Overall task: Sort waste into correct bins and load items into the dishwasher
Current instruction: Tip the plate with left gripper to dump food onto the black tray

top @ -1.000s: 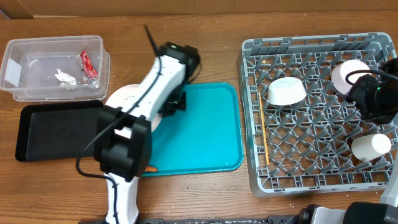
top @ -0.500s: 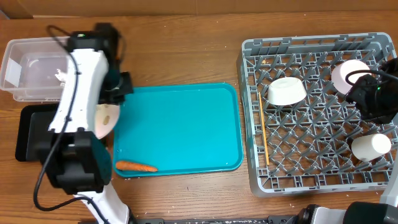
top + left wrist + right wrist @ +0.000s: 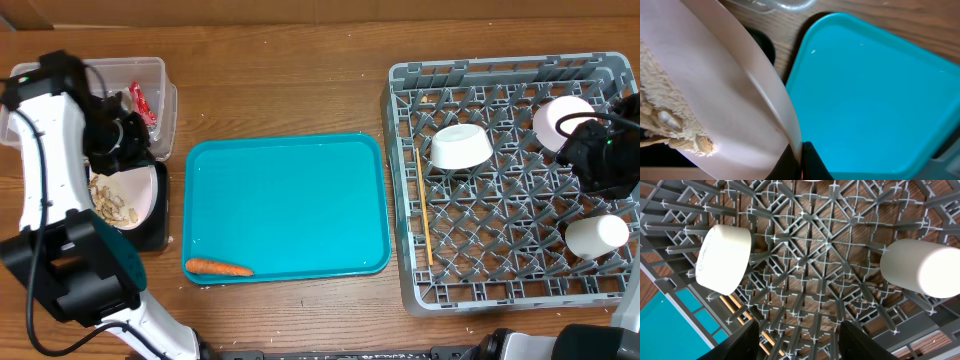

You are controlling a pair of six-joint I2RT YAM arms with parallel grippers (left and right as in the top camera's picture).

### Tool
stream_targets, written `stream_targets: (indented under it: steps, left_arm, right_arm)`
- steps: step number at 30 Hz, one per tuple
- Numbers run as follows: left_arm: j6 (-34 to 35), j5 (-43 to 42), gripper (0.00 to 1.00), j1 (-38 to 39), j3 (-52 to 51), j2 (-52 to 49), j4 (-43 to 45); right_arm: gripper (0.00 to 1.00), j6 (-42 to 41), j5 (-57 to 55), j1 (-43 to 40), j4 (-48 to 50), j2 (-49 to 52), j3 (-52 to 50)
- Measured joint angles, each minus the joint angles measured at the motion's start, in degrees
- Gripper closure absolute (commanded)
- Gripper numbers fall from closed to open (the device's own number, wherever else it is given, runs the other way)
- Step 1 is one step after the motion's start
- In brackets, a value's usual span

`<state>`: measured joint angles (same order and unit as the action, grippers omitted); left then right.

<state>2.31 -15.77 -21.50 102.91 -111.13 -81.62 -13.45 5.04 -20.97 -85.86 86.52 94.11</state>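
Observation:
Next, my left gripper puts the white plate down on the middle of the teal tray point(image 3: 291, 185) point(image 3: 887, 77), just past the carrot.
My left gripper point(image 3: 133, 163) is shut on the rim of the white plate point(image 3: 140, 195), holding it tilted over the black tray point(image 3: 155, 238). Tan peanut shells point(image 3: 110, 200) lie on the plate. In the left wrist view the jaws point(image 3: 801, 159) pinch the plate point(image 3: 740, 100), with the shells point(image 3: 665, 120) at its low side. The clear tub point(image 3: 60, 75) holds the red wrapper point(image 3: 139, 101); the foil is hidden by my arm. The carrot point(image 3: 218, 267) lies on the teal tray point(image 3: 290, 200). My right gripper point(image 3: 800, 340) is open and empty above the dish rack point(image 3: 500, 75).
The rack holds a bowl point(image 3: 460, 147), a second bowl point(image 3: 560, 115), a cup point(image 3: 597, 235) and chopsticks point(image 3: 425, 225) along its left side. The right wrist view shows a bowl point(image 3: 722, 257) and the cup point(image 3: 922, 267). The teal tray point(image 3: 875, 100) lies right of the plate.
My left arm swung left with the plate, from the teal tray to over the black tray. The carrot now shows on the teal tray. The right arm has not moved.

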Motion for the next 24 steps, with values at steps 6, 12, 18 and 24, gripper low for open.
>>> stream_targets:
  steps: [6, 12, 18, 24]
  left_arm:
    - [-4.1, -11.1, 0.96, -5.9, 0.0, 0.0, -0.7]
    - [-7.7, -22.5, 0.96, -11.9, 0.0, 0.0, -3.6]
    - [-10.6, -30.6, 0.96, -16.8, 0.0, 0.0, -7.4]
    - [-14.2, -36.5, 0.96, -20.5, 0.0, 0.0, -9.4]
  right_arm:
    - [0.46, 0.0, -0.6, 0.0, 0.0, 0.0, 0.0]
    - [0.46, 0.0, -0.9, 0.0, 0.3, 0.0, 0.0]
    - [0.46, 0.0, -0.9, 0.0, 0.3, 0.0, 0.0]
    - [0.46, 0.0, -1.0, 0.0, 0.3, 0.0, 0.0]
